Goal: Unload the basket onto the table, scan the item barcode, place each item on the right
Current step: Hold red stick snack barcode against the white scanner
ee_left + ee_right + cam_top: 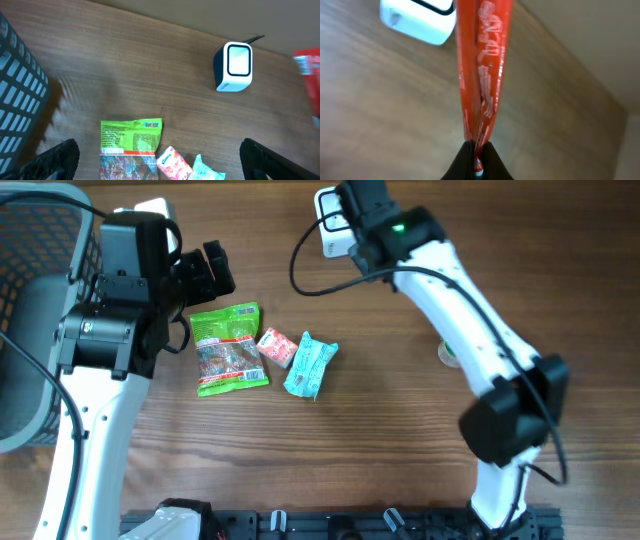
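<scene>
I'll set the red packet on the table [424, 367] with my right gripper, close beside the small pale object, facing the teal pack.
My right gripper [477, 150] is shut on the bottom edge of a red packet [482, 65], which is seen edge-on in the right wrist view. The packet reaches up toward the white barcode scanner [420, 20]. The left wrist view catches the red packet [307, 65] at its right edge, to the right of the scanner [235, 65]. Overhead, the scanner [335, 225] stands at the back centre with the right arm above it, hiding the packet and the jaws. My left gripper [162, 160] is open and empty above the items on the table.
A green snack bag [228, 348], a pink tissue pack [276, 346] and a teal pack [310, 366] lie mid-table. A grey mesh basket [40, 300] fills the left side. A small pale object [449, 355] peeks out beside the right arm.
</scene>
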Available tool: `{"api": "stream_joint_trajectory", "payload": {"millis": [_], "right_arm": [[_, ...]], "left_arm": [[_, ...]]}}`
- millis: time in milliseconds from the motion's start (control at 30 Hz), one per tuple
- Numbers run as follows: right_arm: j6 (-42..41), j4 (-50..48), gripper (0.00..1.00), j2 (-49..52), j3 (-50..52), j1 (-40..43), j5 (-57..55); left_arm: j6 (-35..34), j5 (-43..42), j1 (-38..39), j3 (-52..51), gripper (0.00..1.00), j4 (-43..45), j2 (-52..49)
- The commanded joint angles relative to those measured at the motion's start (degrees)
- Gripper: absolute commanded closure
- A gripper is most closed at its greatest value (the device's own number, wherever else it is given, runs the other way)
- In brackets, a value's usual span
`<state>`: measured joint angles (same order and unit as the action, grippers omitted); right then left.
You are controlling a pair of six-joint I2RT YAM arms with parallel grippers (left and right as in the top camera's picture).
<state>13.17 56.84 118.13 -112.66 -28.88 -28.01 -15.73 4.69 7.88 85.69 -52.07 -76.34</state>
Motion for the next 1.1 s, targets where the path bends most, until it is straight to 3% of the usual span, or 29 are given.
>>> {"api": "stream_joint_trajectory", "payload": {"millis": [0,333,500,867,1067], "right_arm": [[9.3,-5.9,0.96,7.0,-1.0,-0.8,-11.1],[33.0,-33.8,0.96,18.2,-1.0,-1.3,-23.0],[41.9,-38.4,0.96,22.9,-1.0,-1.8,-27.8],[46.5,-44.1,0.96,24.8,-1.0,-1.8,-32.0],[37.1,-40.2,0.96,17.0,-1.0,-2.7,-32.1]], "left_arm": [[0.7,0.5,0.1,0.3,0.00,0.1,0.0],[0.7,0.5,0.1,0.3,0.00,0.1,0.0],[0.7,0.5,0.1,0.3,0.00,0.1,0.0],[0.7,0.5,0.1,0.3,0.00,0.1,0.0],[0.7,0.5,0.1,0.3,0.00,0.1,0.0]]}}
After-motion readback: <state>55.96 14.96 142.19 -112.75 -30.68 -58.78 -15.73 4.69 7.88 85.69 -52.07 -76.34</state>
